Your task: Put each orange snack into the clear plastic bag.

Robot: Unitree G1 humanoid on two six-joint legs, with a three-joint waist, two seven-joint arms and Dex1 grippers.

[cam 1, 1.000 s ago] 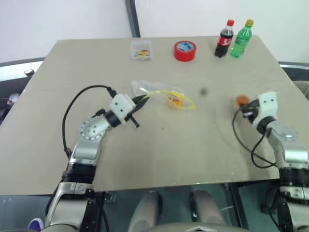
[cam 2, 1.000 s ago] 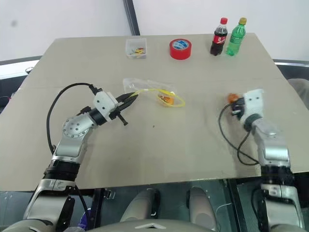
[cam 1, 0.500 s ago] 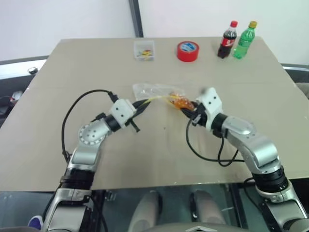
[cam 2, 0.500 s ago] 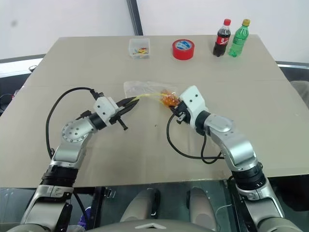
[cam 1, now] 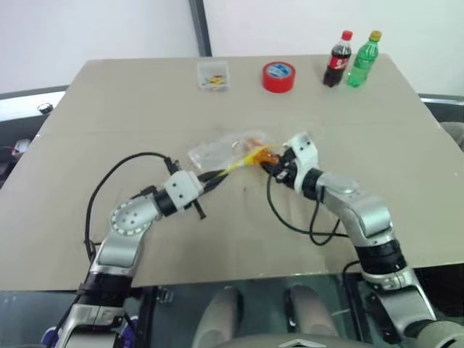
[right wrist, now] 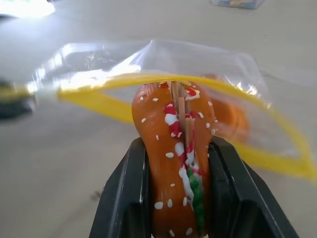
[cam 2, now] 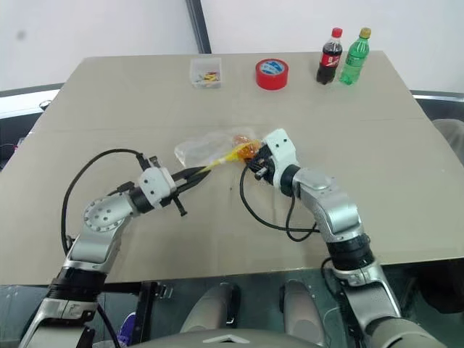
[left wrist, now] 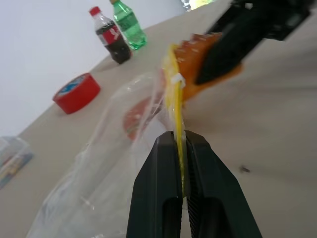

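Next, my right gripper releases the burger-like orange snack inside the clear plastic bag (cam 1: 228,157) (right wrist: 143,67), next to the second orange snack.
The clear plastic bag (cam 1: 216,151) lies crinkled mid-table, its yellow strip (left wrist: 174,94) stretched taut. My left gripper (left wrist: 179,138) is shut on that strip, holding the mouth toward me. Across from it, my right gripper (right wrist: 178,148) is shut on an orange snack (right wrist: 174,130), a burger-like piece with white specks. It holds the snack (cam 1: 266,154) right at the bag's mouth, against the yellow strip. A second orange snack (right wrist: 232,118) lies inside the bag behind the plastic.
At the table's far edge stand a red tape roll (cam 1: 278,76), a cola bottle (cam 1: 336,59), a green bottle (cam 1: 364,58) and a small clear rigid box (cam 1: 213,75). Bare tabletop (cam 1: 406,145) spreads to the right and near the front edge.
My right arm has swung from the table's right side over to the bag's mouth, carrying the orange snack. My left gripper has drawn the bag's strip back toward me a little.
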